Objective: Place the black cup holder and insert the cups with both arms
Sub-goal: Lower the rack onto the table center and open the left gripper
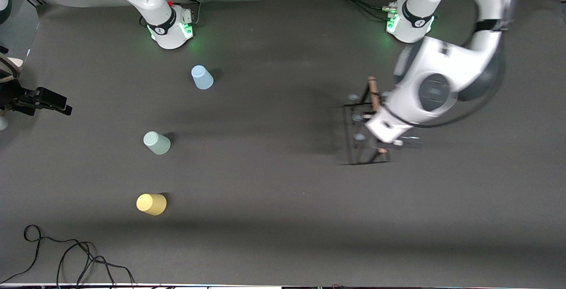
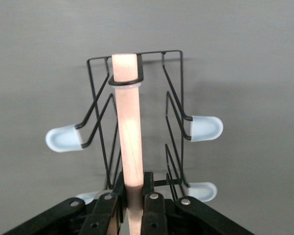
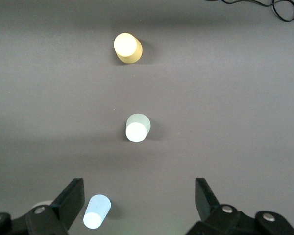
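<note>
The robot's left gripper needs to release the black cup holder on a bare spot in the middle of the table, roughly level with the sage green cup (image 1: 276, 132).
The black cup holder (image 1: 359, 141) is at the left arm's end of the table, under the left arm's wrist. My left gripper (image 2: 134, 188) is shut on its light wooden handle (image 2: 129, 132), with pale-tipped pegs (image 2: 206, 128) sticking out on both sides. Whether its base rests on the table I cannot tell. Three cups stand upside down toward the right arm's end: light blue (image 1: 202, 77), sage green (image 1: 156, 142) and yellow (image 1: 151, 203). My right gripper (image 3: 138, 196) hangs open and empty high over them, with the blue cup (image 3: 96, 211) near one finger.
A loose black cable (image 1: 66, 253) lies near the table's front edge at the right arm's end. Black equipment (image 1: 37, 101) juts in from that end's edge. The two arm bases (image 1: 170, 28) (image 1: 409, 21) stand along the table edge farthest from the front camera.
</note>
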